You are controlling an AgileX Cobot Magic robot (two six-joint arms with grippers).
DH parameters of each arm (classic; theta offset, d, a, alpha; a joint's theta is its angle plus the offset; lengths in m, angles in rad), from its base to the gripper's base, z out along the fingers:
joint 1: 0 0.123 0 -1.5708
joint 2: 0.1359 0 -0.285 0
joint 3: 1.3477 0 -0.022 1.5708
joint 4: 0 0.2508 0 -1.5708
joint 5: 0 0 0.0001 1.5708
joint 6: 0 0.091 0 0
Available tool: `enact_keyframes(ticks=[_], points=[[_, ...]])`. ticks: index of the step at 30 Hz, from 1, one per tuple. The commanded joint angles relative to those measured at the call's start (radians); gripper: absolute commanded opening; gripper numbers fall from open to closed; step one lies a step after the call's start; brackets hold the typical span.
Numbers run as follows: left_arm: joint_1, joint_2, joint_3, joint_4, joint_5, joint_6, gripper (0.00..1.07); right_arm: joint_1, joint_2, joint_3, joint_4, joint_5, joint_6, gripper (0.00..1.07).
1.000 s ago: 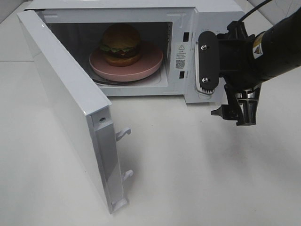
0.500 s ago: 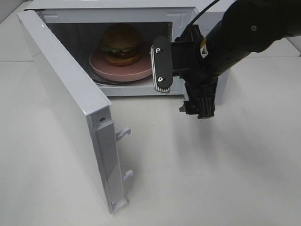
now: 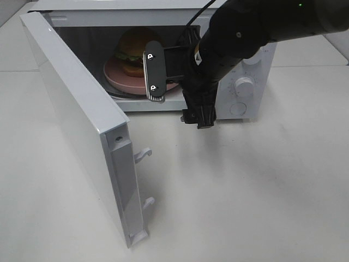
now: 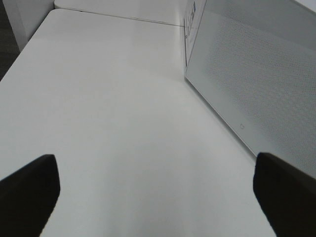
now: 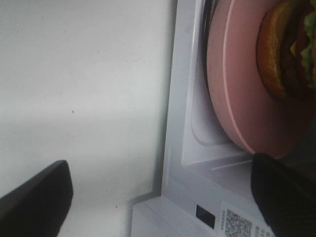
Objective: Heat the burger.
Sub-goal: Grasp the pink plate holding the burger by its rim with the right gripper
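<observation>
I need to bring my right gripper to the near rim of the pink plate [image 3: 135, 90] [image 5: 217, 74], just in front of the burger, and close it there.
The burger [image 3: 132, 46], with its golden bun and green lettuce, sits on a pink plate [image 3: 116, 77] inside the open microwave [image 3: 240, 60]. My right gripper [image 3: 177, 93] hangs open just in front of the right part of the oven's opening, one padded finger [image 3: 154, 71] covering part of the plate. The right wrist view shows the plate [image 5: 232, 89] and burger [image 5: 286, 49] close ahead, beyond my open right gripper [image 5: 158, 197]. My left gripper [image 4: 158, 197] is open over bare table beside the door's outer face [image 4: 261, 84]; the exterior view does not show it.
The microwave door [image 3: 76, 109] stands swung wide to the left, its latch hooks [image 3: 143, 155] pointing at the middle of the table. Two control knobs [image 3: 244, 86] are on the oven's right panel. White tabletop [image 3: 245, 191] spreads in front.
My right arm has swung left, from beside the control panel to in front of the oven's opening, now covering part of the plate. The burger, plate and door have not moved.
</observation>
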Motion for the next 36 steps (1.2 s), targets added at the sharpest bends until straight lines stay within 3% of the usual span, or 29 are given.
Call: enact_keyframes(ticks=[1, 22, 36], points=[[0.004, -0.004, 0.003, 0.002, -0.014, -0.001, 1.0, 0.003, 0.037, -0.052, -0.011, -0.003, 0.023, 0.94], [0.004, -0.004, 0.003, 0.003, -0.014, -0.001, 1.0, 0.042, 0.263, -0.312, 0.029, -0.005, 0.039, 0.91], [0.004, -0.004, 0.003, 0.013, -0.013, -0.001, 1.0, 0.041, 0.376, -0.417, 0.022, -0.01, 0.039, 0.88]])
